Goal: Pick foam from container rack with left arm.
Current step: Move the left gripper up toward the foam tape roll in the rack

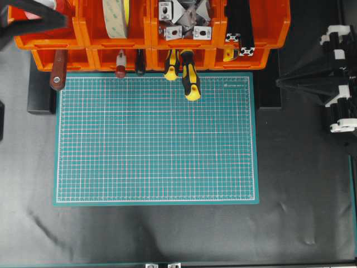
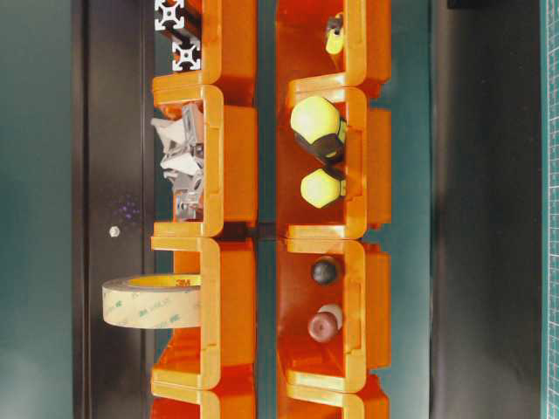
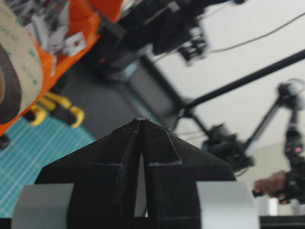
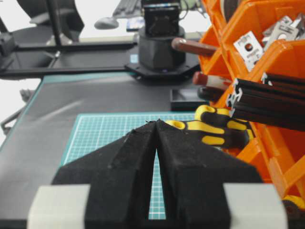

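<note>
Next, my left gripper closes on the beige top of the foam roll [image 1: 115, 15] [image 3: 35, 69], which is standing in the bin next to the metal brackets.
The foam [image 1: 115, 17] is a roll standing on edge in an upper bin of the orange container rack [image 1: 81, 33]. Its outer face is beige and its side is dark, as the left wrist view shows at its left edge [image 3: 14, 71]. In the table-level view the foam [image 2: 153, 301] sticks out of its bin [image 2: 236, 157]. My left gripper [image 1: 64, 21] hovers over the rack's top-left bin, left of the foam and apart from it. Its black fingers meet at the tips [image 3: 141, 120] with nothing between them. My right gripper [image 1: 277, 81] rests at the right, shut and empty [image 4: 156, 122].
A green cutting mat [image 1: 156, 139] covers the table's middle. Yellow-black screwdriver handles [image 1: 189, 84] and a brown handle [image 1: 58, 75] stick out of the lower bins over the mat's far edge. Metal brackets [image 1: 184, 22] and black extrusions [image 1: 240, 28] fill the upper bins right of the foam.
</note>
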Motion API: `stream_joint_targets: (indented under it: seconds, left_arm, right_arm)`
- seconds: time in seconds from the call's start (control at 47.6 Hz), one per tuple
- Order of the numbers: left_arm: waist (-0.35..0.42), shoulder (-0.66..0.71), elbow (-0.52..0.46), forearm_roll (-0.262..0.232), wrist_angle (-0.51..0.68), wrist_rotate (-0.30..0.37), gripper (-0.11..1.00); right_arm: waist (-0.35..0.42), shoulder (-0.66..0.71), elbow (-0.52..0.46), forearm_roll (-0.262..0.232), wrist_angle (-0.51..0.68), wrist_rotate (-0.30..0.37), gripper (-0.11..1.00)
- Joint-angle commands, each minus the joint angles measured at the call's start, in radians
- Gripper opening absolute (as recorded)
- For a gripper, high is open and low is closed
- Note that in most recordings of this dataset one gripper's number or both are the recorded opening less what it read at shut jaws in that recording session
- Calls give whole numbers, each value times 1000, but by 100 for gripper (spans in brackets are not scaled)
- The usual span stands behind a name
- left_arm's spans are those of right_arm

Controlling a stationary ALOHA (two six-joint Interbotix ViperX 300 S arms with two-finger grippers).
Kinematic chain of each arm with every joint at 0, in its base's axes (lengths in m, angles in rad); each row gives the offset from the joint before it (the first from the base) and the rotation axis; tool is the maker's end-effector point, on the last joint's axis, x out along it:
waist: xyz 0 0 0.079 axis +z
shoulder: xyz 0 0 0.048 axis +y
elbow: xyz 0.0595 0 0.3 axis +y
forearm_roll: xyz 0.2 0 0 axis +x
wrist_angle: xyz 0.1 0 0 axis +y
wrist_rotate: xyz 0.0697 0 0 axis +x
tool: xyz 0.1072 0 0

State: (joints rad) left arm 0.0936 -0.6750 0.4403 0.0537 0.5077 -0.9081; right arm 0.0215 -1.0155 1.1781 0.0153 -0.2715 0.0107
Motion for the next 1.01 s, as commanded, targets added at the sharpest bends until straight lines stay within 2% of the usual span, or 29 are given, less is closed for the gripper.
stream_joint_targets:
  seconds: [0.0, 0.042, 0.126, 0.252, 0.336, 0.378, 0.757, 0.988]
  left_arm:
    - [5, 12, -44, 3, 37, -3, 5]
    - [5, 12, -46, 3, 48, -8, 12]
    - [12, 12, -46, 3, 54, -35, 35]
    - [26, 15, -48, 2, 54, -120, 72]
    - [32, 17, -48, 2, 54, -155, 88]
    - [35, 17, -49, 2, 54, -158, 91]
    - [109, 104, -92, 2, 69, -229, 90]
    - [172, 186, -150, 2, 179, -230, 90]
  right_arm:
    - [6, 8, -32, 2, 0, 2, -1]
    - [8, 8, -32, 2, 0, 2, -1]
    - [11, 9, -32, 2, 0, 2, -1]
    - [18, 8, -32, 2, 0, 2, -1]
    - [20, 6, -34, 2, 0, 0, -1]
    - [20, 5, -32, 2, 0, 0, -1]
    - [43, -17, -43, 2, 3, 2, -1]
    - [46, -29, -49, 2, 5, 0, -1]
